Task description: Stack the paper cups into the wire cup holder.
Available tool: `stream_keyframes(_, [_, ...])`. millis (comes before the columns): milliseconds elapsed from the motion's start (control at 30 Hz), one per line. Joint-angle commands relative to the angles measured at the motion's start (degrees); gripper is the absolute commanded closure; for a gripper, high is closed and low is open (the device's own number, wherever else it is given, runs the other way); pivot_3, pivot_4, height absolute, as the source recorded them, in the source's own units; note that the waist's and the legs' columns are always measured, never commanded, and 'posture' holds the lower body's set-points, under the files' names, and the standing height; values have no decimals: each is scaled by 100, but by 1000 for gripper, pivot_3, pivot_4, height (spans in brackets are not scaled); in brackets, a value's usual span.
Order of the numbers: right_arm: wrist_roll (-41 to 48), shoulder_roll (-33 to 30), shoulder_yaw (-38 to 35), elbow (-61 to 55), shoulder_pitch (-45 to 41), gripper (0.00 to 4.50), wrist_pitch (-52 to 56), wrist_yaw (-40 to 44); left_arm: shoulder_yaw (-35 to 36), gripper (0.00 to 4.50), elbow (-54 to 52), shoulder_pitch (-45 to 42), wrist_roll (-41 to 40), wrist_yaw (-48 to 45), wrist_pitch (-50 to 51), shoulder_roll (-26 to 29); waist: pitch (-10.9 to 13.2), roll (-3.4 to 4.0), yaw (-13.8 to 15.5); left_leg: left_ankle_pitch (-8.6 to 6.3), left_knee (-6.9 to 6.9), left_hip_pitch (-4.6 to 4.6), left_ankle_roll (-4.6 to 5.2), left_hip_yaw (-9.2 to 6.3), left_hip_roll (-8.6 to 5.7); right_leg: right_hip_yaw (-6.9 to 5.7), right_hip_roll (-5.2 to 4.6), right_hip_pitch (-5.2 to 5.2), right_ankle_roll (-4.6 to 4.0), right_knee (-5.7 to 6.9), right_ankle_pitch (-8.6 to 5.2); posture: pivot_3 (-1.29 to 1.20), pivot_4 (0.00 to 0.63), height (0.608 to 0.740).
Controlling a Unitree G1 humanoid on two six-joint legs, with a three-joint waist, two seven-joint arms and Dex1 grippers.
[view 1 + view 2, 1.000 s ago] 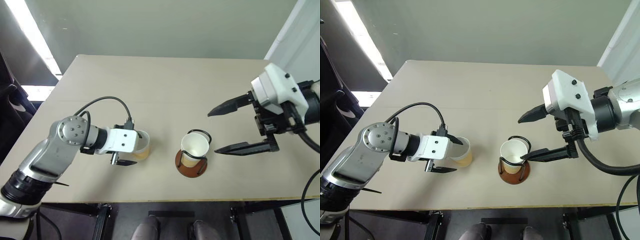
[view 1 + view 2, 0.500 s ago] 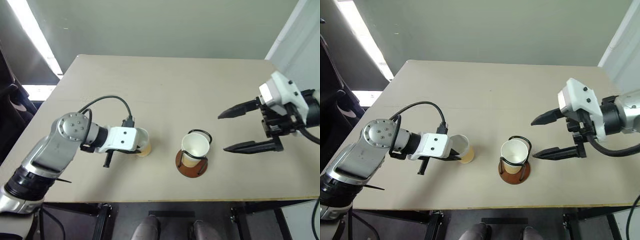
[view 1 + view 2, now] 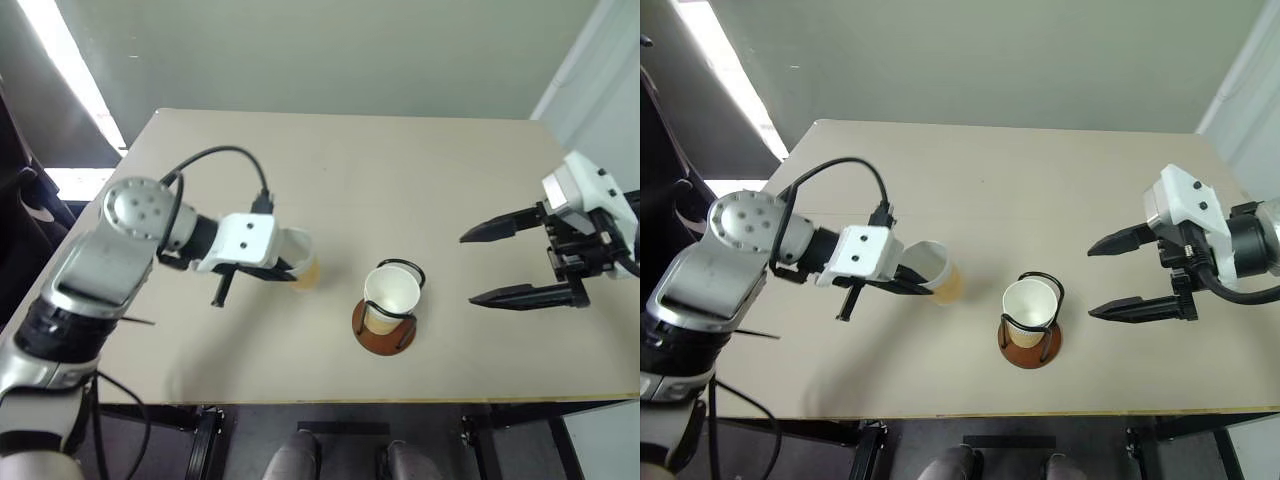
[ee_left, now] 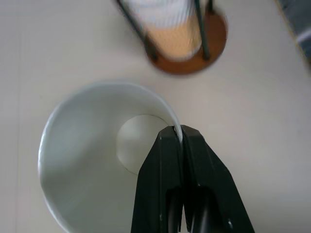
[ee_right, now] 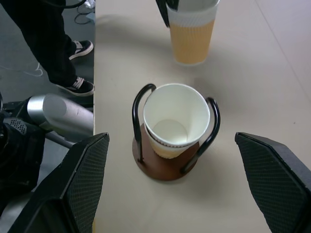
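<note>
Next, I let go of the tan-orange paper cup with my left gripper inside the other paper cup (image 3: 393, 288) that stands in the wire holder. The tan-orange cup still hangs tilted just above the table.
A tan-orange paper cup (image 3: 304, 264) hangs tilted just above the table, left of the wire cup holder (image 3: 379, 337). My left gripper (image 4: 177, 134) is shut on its white rim, one finger inside the cup and one outside. Another paper cup (image 3: 392, 291) stands upright inside the holder's black wire loops, on the reddish-brown disc. My right gripper (image 3: 470, 268) hovers to the right of the holder, open with nothing between its fingers. In the right wrist view the held cup (image 5: 192, 35) shows beyond the holder (image 5: 163, 171).
The beige table (image 3: 350, 170) is bare around the holder; its front edge runs just below the disc. A person's legs and shoes (image 5: 54, 41) stand on the floor beyond the table's edge in the right wrist view.
My left gripper shut on the cup's rim, then lifted the cup up and right toward the holder. My right gripper drew away to the right, still open.
</note>
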Motion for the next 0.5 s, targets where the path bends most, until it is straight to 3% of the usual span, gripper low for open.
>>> stream_keyframes(33, [-39,-141,-378,-20,107,249,-64,-84,-80,4449,63,-581,-245,-333,22,-265,0,0,6,0,0,2,0,0,0,0,0,1,0,0,0,0,150,740])
stream_keyframes(500, [796,-631,-1449,-648,103,249,782,-608,-601,4449,765,-1433,-681,-604,-438,-734,0,1,0,-1,0,-2,5,5,2,2,-1,3,12,-7,0,0,150,740])
